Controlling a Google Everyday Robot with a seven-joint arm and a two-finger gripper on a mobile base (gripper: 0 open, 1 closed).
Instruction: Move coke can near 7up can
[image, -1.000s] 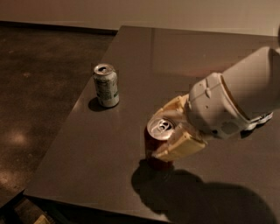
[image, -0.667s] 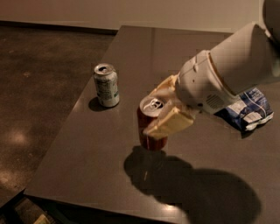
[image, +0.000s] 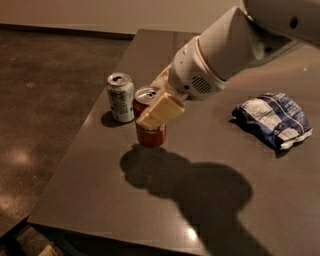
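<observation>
Next, I let go of the coke can on the dark table (image: 142, 137) close beside the 7up can, toward the chip bag.
The red coke can (image: 150, 134) is held upright just above the dark table (image: 165, 200), close to the right of the silver-green 7up can (image: 121, 97). The two cans are nearly touching. My gripper (image: 156, 102) reaches in from the upper right and is shut on the coke can, one cream finger (image: 161, 111) across its front, the other behind it. The gripper covers the can's middle; its silver top and red base show.
A blue and white chip bag (image: 272, 119) lies on the table at the right. The table's left edge runs just left of the 7up can, with the floor (image: 45, 100) beyond. The arm's shadow falls on the table's front.
My gripper has carried the coke can left and towards the far side, from mid-table to right beside the 7up can. The 7up can has not moved.
</observation>
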